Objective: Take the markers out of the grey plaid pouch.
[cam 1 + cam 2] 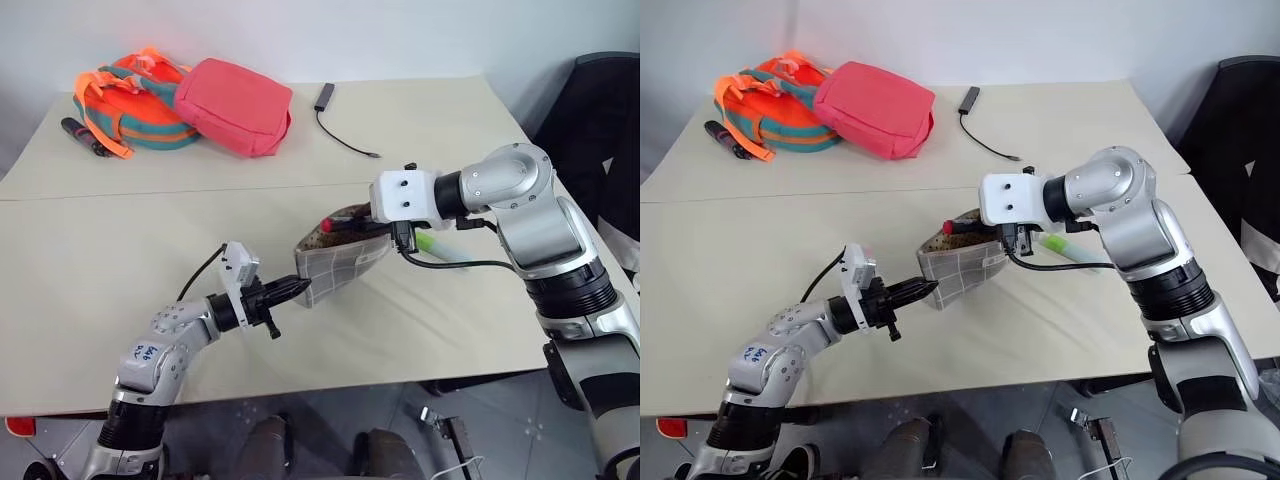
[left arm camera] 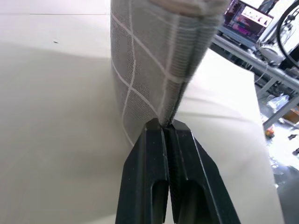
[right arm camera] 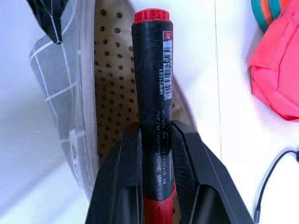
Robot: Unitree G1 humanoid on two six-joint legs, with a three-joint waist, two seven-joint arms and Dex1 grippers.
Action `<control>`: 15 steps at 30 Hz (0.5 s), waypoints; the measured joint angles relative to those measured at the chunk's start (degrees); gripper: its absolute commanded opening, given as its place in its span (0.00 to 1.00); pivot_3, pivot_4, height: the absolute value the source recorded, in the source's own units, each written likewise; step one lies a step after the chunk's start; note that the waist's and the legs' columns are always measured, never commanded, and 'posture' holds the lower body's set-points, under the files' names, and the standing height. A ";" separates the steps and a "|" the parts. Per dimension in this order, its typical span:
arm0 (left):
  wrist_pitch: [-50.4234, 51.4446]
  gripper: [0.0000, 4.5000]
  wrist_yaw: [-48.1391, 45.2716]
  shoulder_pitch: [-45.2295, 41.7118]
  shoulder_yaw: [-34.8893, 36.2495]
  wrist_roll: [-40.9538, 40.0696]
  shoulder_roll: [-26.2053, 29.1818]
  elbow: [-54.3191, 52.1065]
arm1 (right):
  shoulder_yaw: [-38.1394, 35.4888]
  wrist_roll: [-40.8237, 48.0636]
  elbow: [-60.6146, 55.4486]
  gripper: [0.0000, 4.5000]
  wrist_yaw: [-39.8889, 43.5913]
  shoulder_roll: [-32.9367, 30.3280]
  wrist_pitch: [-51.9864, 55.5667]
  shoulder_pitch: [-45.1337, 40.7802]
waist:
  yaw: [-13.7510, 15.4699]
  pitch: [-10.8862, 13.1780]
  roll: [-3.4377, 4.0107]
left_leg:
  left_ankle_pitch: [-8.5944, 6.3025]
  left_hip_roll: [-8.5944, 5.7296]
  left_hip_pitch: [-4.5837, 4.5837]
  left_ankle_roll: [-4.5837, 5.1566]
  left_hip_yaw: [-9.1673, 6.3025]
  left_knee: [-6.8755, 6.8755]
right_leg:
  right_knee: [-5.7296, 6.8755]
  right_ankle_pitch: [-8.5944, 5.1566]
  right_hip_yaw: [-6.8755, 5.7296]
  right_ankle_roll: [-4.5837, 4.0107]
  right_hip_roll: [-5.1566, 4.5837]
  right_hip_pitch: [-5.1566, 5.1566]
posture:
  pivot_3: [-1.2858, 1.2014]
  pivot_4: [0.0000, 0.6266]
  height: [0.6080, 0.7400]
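Note:
Next, I let the black marker go from my right gripper on the table [image 1: 387, 262] next to the pale green stick.
The grey plaid pouch [image 1: 340, 262] hangs just above the table, its mouth open and its cream dotted lining [image 3: 112, 84] showing. My left gripper [image 2: 161, 125] is shut on the pouch's lower corner seam and holds it level from the left. My right gripper [image 3: 156, 128] is shut on a marker [image 3: 154, 70], a black barrel with a red cap and a red end. The marker points into the pouch's open mouth, and its red tip [image 1: 325, 226] pokes out at the upper edge. A pale green pen-like stick [image 1: 440, 247] lies on the table under my right forearm.
At the back left of the table lie an orange and teal backpack [image 1: 125, 105], a pink-red bag [image 1: 235, 105] and a black cylinder with a red part [image 1: 80, 135]. A thin black cable with a plug [image 1: 345, 135] lies behind the pouch. A dark chair [image 1: 600, 110] stands at the right.

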 measured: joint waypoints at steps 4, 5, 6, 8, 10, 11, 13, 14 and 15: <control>-5.16 0.00 0.69 -3.23 3.23 3.31 1.89 4.90 | -8.35 8.41 0.33 0.12 -6.84 7.28 2.79 -5.57 | -0.49 0.10 0.16 | 0.05 0.19 0.01 -0.08 0.05 -0.09 | 0.17 0.08 0.00 -0.14 0.17 -0.12 | 0.52 0.24 1.00; -6.34 0.00 0.73 -3.80 3.94 3.68 2.27 5.48 | -9.66 8.91 0.31 0.12 -8.08 7.27 2.43 -7.11 | -0.31 0.07 0.11 | 0.01 0.21 0.02 -0.12 0.03 -0.12 | 0.16 0.08 0.01 -0.15 0.21 -0.11 | 0.52 0.24 1.00; -6.98 0.00 0.74 -3.98 4.59 3.91 2.63 5.93 | -10.43 9.09 0.29 0.12 -8.87 7.25 2.08 -7.79 | -0.16 0.03 0.04 | 0.00 0.22 0.03 -0.13 0.03 -0.15 | 0.14 0.08 0.00 -0.14 0.22 -0.09 | 0.52 0.24 1.00; -8.71 0.00 0.78 -3.98 6.25 4.92 3.46 6.82 | -10.70 9.13 0.43 0.12 -10.50 7.19 0.94 -7.63 | 0.09 -0.02 -0.04 | -0.03 0.18 -0.04 -0.10 0.00 -0.17 | 0.08 0.09 -0.01 -0.14 0.20 -0.09 | 0.52 0.24 1.00; -10.63 0.00 1.13 -4.31 6.71 6.11 4.38 7.39 | -10.31 8.67 1.06 0.12 -11.37 6.41 -0.18 -6.19 | 0.15 -0.01 -0.05 | -0.03 0.14 -0.19 -0.08 0.00 -0.14 | 0.03 0.12 -0.03 -0.09 0.18 -0.17 | 0.52 0.24 1.00; -11.60 0.00 1.38 -4.55 7.06 7.00 5.02 7.78 | -9.88 8.30 1.53 0.12 -11.41 5.34 -0.95 -5.15 | 0.17 -0.01 -0.06 | -0.03 0.13 -0.22 -0.06 -0.01 -0.12 | 0.01 0.12 -0.04 -0.07 0.18 -0.17 | 0.52 0.24 1.00; -13.84 0.00 1.83 -4.66 8.40 8.69 6.64 8.24 | -9.70 6.96 2.99 0.12 -11.49 3.16 -2.02 -2.91 | 0.05 0.00 -0.07 | -0.03 0.13 -0.22 -0.04 0.05 -0.12 | -0.01 0.13 -0.03 -0.06 0.18 -0.18 | 0.52 0.24 1.00; -15.55 0.00 2.26 -4.71 8.56 10.28 7.75 8.35 | -8.98 5.41 3.20 0.12 -11.46 1.30 -3.34 -1.63 | 0.04 0.00 -0.07 | -0.03 0.13 -0.22 -0.04 0.08 -0.13 | -0.01 0.13 -0.03 -0.06 0.19 -0.19 | 0.52 0.24 1.00; -17.46 0.00 2.88 -4.70 8.84 12.20 9.17 8.54 | -7.64 3.66 3.44 0.12 -11.29 -1.00 -4.79 -0.17 | 0.02 -0.01 -0.08 | -0.03 0.15 -0.22 -0.05 0.15 -0.13 | 0.00 0.13 -0.04 -0.06 0.20 -0.19 | 0.52 0.24 1.00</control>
